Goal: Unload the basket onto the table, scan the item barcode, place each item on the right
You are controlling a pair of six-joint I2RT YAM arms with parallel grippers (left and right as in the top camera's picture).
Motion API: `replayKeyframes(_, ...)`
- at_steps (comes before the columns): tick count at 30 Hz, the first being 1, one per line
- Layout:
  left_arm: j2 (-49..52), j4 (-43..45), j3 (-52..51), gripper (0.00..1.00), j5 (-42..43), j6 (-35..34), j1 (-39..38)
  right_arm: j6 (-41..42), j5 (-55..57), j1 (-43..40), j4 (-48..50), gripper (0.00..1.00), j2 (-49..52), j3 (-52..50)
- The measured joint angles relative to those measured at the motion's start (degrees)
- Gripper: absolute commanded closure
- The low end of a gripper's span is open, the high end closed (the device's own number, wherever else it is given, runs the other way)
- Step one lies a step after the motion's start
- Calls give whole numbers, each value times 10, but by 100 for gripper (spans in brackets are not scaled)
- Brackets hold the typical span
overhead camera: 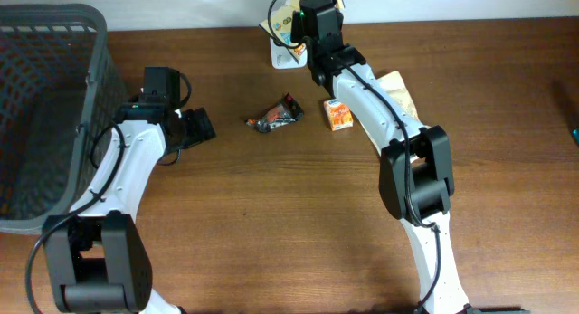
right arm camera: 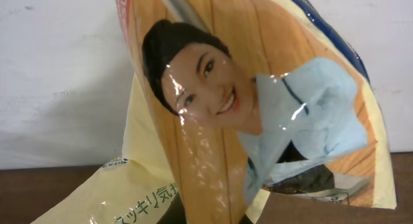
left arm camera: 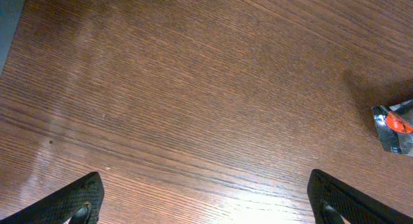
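Note:
I need to release the yellow packet from my right gripper on the bare wood [overhead camera: 562, 122] beside the small teal thing. The packet is now at the table's far edge.
The item is a glossy yellow packet [right arm camera: 213, 121] printed with a smiling woman. It fills the right wrist view against the white back wall, and no barcode shows on this face. In the overhead view my right gripper [overhead camera: 297, 32] is shut on the packet [overhead camera: 279, 26] at the table's far edge, just above a white object [overhead camera: 288, 53]. Its fingers are hidden behind the packet in the wrist view. My left gripper [overhead camera: 199, 126] hangs wide open over bare wood at the left. Its fingertips [left arm camera: 84, 195] have nothing between them.
A dark crumpled wrapper [overhead camera: 276, 115] [left arm camera: 395, 126] lies mid-table, right of my left gripper. A small orange box [overhead camera: 338, 113] sits beside it, and another pale packet [overhead camera: 399, 90] lies under the right arm. A dark mesh basket [overhead camera: 54, 29] fills the far left.

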Motion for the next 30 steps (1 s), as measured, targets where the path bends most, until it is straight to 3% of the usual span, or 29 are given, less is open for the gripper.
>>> replayKeyframes(10,0,0,0,1,0,0,0,1,2,0,-31,96,-87,25)
replayKeyframes(22,0,0,0,1,0,0,0,46,-5,0,-30,96,8,24)
replayKeyframes(30,0,0,0,1,0,0,0,35,-7,-4,-21,96,1,22)
